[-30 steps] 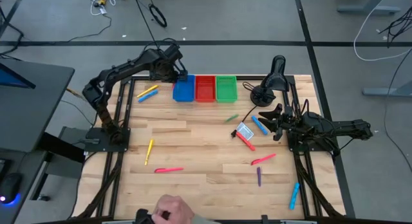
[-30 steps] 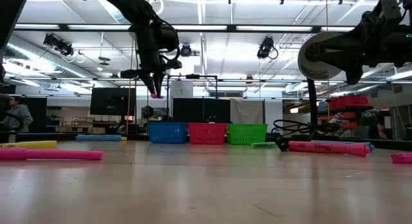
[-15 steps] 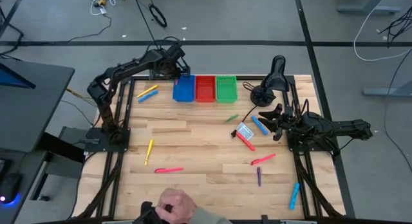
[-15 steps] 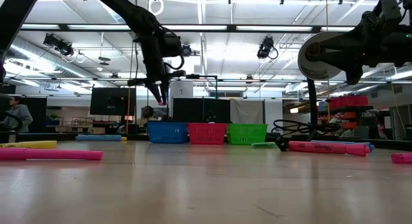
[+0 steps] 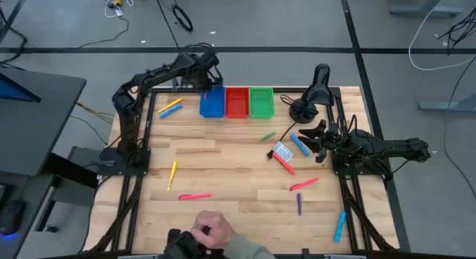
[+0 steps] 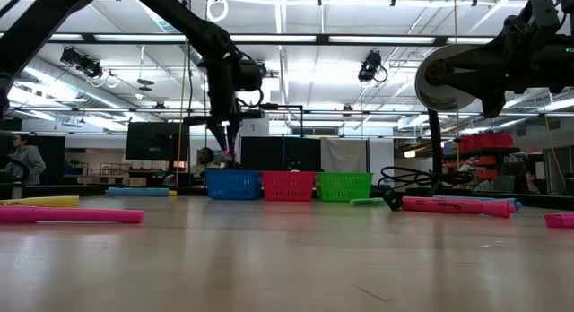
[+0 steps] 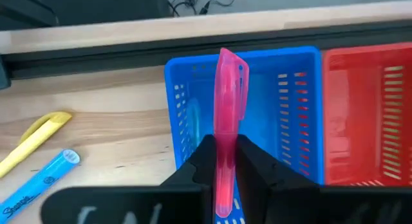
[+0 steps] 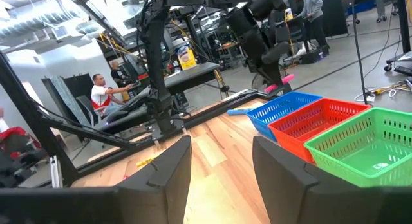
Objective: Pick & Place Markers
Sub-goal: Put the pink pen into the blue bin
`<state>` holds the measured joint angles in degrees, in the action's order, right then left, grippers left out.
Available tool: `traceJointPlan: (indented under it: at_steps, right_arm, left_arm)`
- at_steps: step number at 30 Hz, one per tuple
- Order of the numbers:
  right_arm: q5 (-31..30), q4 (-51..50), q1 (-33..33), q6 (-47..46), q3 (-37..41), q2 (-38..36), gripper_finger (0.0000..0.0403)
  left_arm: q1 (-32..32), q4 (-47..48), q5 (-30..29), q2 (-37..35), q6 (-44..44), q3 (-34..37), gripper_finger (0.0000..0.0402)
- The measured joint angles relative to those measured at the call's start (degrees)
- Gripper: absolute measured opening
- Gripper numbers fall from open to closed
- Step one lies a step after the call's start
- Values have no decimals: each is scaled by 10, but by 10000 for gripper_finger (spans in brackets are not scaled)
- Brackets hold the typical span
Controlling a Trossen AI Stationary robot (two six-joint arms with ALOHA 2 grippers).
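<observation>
Next, I release the pink marker, which hangs over the blue bin now, from my left gripper beside the blue marker inside the blue bin (image 5: 210,104) (image 7: 217,126).
My left gripper (image 5: 211,83) hangs over the blue bin (image 5: 212,104) at the table's far edge, shut on a pink marker (image 7: 226,102). A red bin (image 5: 236,103) and a green bin (image 5: 262,102) stand beside the blue one. Other markers lie flat on the wood: a yellow and a blue one (image 5: 170,108), a yellow one (image 5: 173,174), a pink one (image 5: 195,196), and several more near my right gripper (image 5: 316,140). My right gripper rests at the table's right side, open, with nothing between its fingers (image 8: 170,169). My left gripper pinches the pink marker's middle part (image 7: 225,150) between its two fingers (image 7: 199,163). The fingers come from above, pointing steeply down, and the marker lies across them, about level. Its ends stick out on either side of the fingertips, clear of the blue bin.
A black stand (image 5: 312,91) is at the far right corner. A small white-and-blue card (image 5: 282,151) lies among the markers on the right. A person's hand (image 5: 212,233) shows at the near edge. People stand in the room beyond the table.
My left gripper has sunk toward the blue bin and drifted a little toward the table's right edge, still shut on the pink marker. The person's hand at the near edge has shifted rightward.
</observation>
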<state>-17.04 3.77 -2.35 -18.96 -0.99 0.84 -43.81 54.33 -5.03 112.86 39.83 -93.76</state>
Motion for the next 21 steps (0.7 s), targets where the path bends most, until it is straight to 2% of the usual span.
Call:
traceJointPlan:
  at_steps: [12, 21]
  right_arm:
    - [0, 0, 0, 0, 0, 0, 166]
    - [0, 0, 0, 0, 0, 0, 166]
  left_arm:
    - [17, 2, 23, 57, -7, 0, 37]
    - [20, 6, 18, 91, -15, -1, 37]
